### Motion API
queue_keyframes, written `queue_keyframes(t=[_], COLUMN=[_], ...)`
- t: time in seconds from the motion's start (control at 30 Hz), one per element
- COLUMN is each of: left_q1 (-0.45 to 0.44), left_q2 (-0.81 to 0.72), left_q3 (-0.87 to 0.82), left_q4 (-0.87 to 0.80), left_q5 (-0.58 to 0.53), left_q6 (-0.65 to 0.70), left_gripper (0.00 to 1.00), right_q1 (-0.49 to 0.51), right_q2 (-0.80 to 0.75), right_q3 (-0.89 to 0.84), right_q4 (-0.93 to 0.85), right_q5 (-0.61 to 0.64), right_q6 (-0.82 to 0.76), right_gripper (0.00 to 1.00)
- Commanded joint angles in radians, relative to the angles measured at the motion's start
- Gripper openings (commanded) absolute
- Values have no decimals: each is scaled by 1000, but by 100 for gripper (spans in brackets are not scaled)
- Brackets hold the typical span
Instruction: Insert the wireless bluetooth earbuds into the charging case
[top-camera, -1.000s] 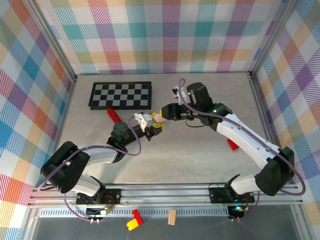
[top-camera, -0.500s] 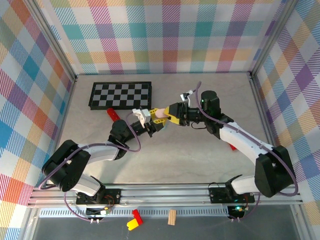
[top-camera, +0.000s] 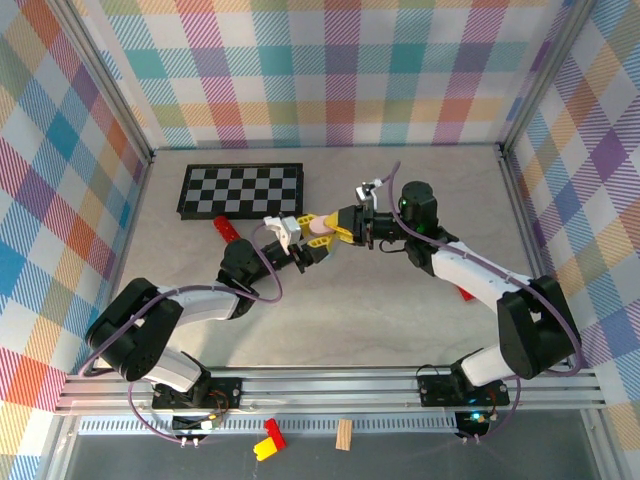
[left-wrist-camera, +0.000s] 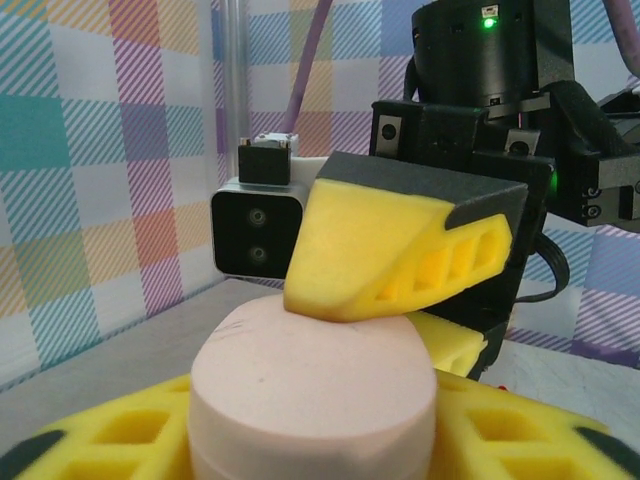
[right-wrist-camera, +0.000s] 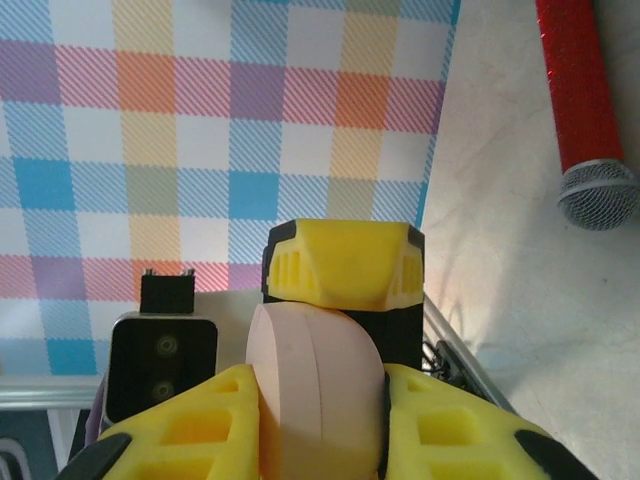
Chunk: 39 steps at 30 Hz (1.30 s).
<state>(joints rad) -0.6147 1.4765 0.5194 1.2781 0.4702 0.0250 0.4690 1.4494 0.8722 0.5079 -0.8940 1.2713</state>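
Observation:
I will use my right gripper to set the pink case down and release it on the bare table (top-camera: 350, 273) almost straight below where my grippers are now. The case still hangs above the table's middle.
A pink oval charging case (top-camera: 318, 228) hangs above the middle of the table, and both grippers meet on it. My left gripper (top-camera: 308, 238) reaches it from the left; its yellow fingers (left-wrist-camera: 100, 435) sit against the two sides of the case (left-wrist-camera: 310, 370). My right gripper (top-camera: 334, 229) comes in from the right and is shut on the case (right-wrist-camera: 315, 370), one finger on each flat face. One right finger (left-wrist-camera: 370, 250) lies over the case's top in the left wrist view. One left finger (right-wrist-camera: 345, 262) rests on the rim. The earbuds are out of view.
A folded chessboard (top-camera: 241, 190) lies at the back left with a red-handled microphone (top-camera: 228, 231) in front of it. A red block (right-wrist-camera: 590, 120) lies on the table to the right. Small blocks (top-camera: 268, 440) lie beyond the front rail. Plaid walls enclose three sides.
The right gripper closed a little further on the pink case that the left gripper holds up. The left gripper rose slightly toward the back.

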Motion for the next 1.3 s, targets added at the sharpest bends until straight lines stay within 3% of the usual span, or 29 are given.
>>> queue_keyframes(t=[0.0,0.1,0.33,0.63,0.9,0.97,1.07,1.13,1.27], left_q1=[-13,-11,-10,-10,-11,-5,27,57,145], left_q2=[-27,-83,-232,-248,-238,-241,-250,-275,-354], left_q3=[-19,-41,-59,-44,-8,-11,-36,-62,-122], left_q4=[-12,-132,-568,-841,-934,-927,-863,-815,-720], left_q5=[9,11,15,61,45,44,-16,-71,-190], left_q6=[36,97,236,316,349,339,274,236,140], left_gripper=[62,83,100,100,100,100,100,100,100], right_q1=[-18,-43,-79,-79,-78,-79,-79,-79,-81], right_q2=[-31,-48,-28,144,258,257,209,161,52], right_q3=[-29,-55,-106,-143,-173,-169,-162,-145,-88], right_q4=[14,-63,-294,-343,-297,-333,-397,-472,-647], right_q5=[46,91,241,342,372,401,449,508,680], right_q6=[-33,-107,-333,-454,-472,-498,-553,-606,-747], right_gripper=[19,19,18,18,20,25,55,69,84])
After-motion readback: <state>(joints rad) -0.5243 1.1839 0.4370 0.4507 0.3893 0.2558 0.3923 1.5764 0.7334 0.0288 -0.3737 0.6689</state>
